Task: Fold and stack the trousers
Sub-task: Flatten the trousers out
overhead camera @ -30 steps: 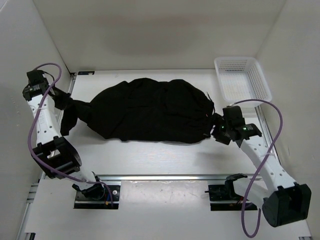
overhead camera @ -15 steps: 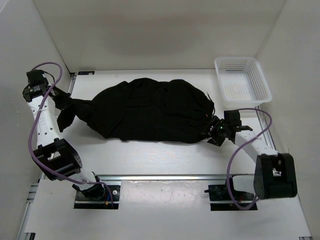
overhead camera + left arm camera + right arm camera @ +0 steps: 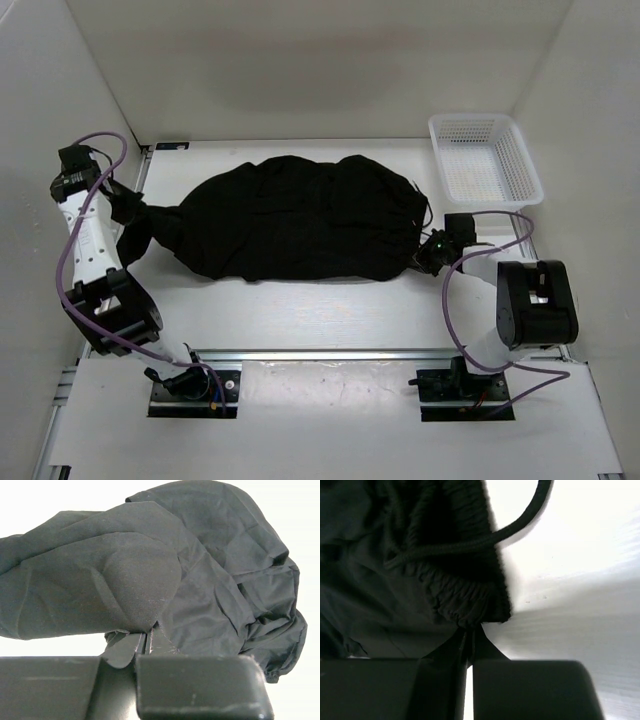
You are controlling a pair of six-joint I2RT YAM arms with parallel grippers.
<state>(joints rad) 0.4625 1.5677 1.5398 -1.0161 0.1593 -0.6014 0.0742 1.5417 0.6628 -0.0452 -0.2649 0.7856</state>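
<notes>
The robot's left gripper is pinching a fold while the leg end hangs past its fingers, so it should lower the leg and grip again near its hem [image 3: 126, 262] before lifting the trousers.
The black trousers [image 3: 300, 220] lie bunched in a wide heap across the middle of the table. At the heap's left end, my left gripper [image 3: 137, 213] is shut on a pinch of the fabric. In the left wrist view its tips [image 3: 146, 641] meet on a fold of cloth [image 3: 125, 600]. My right gripper [image 3: 427, 256] is low at the heap's right end, shut on the ribbed elastic waistband edge [image 3: 465, 602]. A black drawstring [image 3: 520, 517] loops over the table beside it, and the closed tips [image 3: 469, 632] bite the waistband.
A white mesh basket [image 3: 485, 158] stands at the back right corner. White walls close in the left, back and right sides. A metal rail [image 3: 330, 355] runs along the near edge by the arm bases.
The right arm has drawn in and dropped low, and its gripper has gone from open to shut on the waistband edge. The left gripper keeps its hold, shifted slightly.
</notes>
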